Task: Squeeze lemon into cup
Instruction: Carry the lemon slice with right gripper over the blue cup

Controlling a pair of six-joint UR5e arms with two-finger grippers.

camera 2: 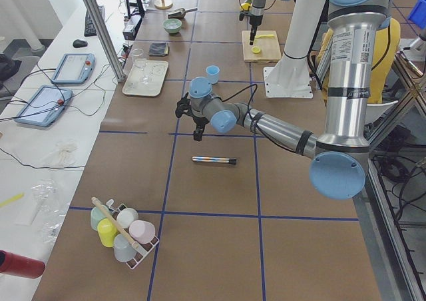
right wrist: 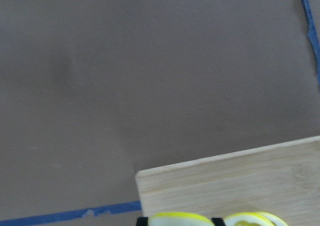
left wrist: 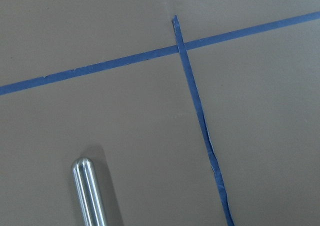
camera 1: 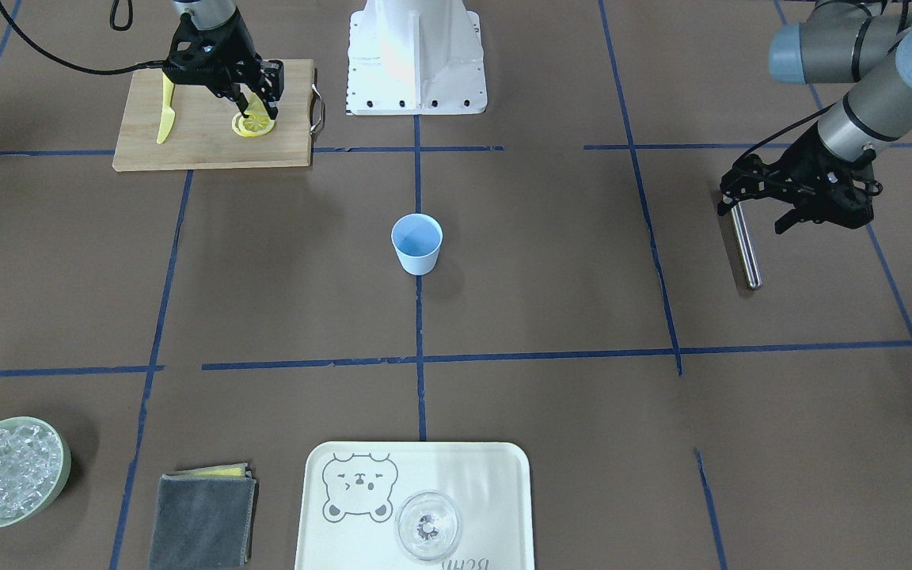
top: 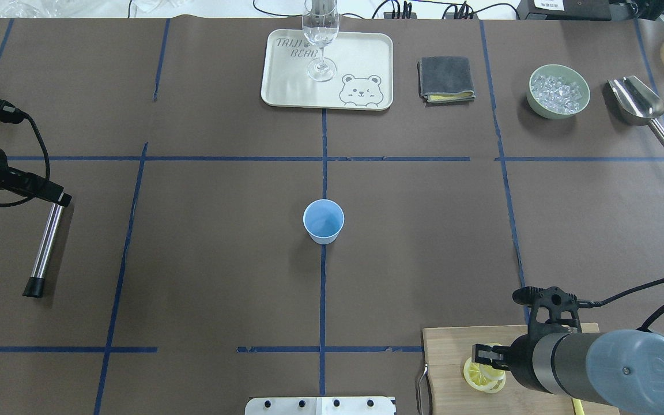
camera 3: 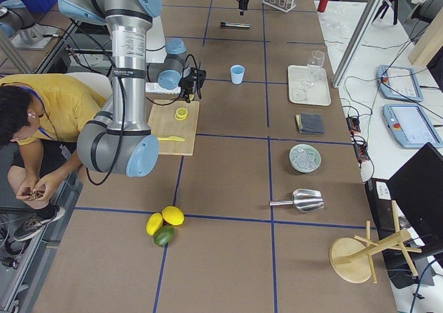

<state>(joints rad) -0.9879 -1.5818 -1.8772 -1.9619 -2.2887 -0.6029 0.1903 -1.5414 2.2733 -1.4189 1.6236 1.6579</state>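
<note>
Next, I will carry the lemon slice with my right gripper over the opening of the light-blue cup (camera 1: 416, 233) on the blue tape line.
The light-blue cup (camera 1: 416, 244) stands upright and empty at the table's centre, also in the overhead view (top: 323, 222). My right gripper (camera 1: 256, 108) is low over the wooden cutting board (camera 1: 203, 146), shut on a lemon slice (camera 1: 256, 103) held on edge between its fingers; the right wrist view shows this slice (right wrist: 180, 219) flanked by the fingertips. A second slice (camera 1: 252, 127) lies flat on the board below it. My left gripper (camera 1: 758, 212) is open and empty, far from the cup, just above one end of a metal rod (camera 1: 745, 249).
A yellow plastic knife (camera 1: 165, 111) lies on the board. On the side away from the operator are a cream tray (camera 1: 495, 475) with a clear glass (camera 1: 427, 524), a grey cloth (camera 1: 203, 518) and a green bowl of ice (camera 1: 9, 471). A metal scoop (top: 637, 104) lies beside the bowl.
</note>
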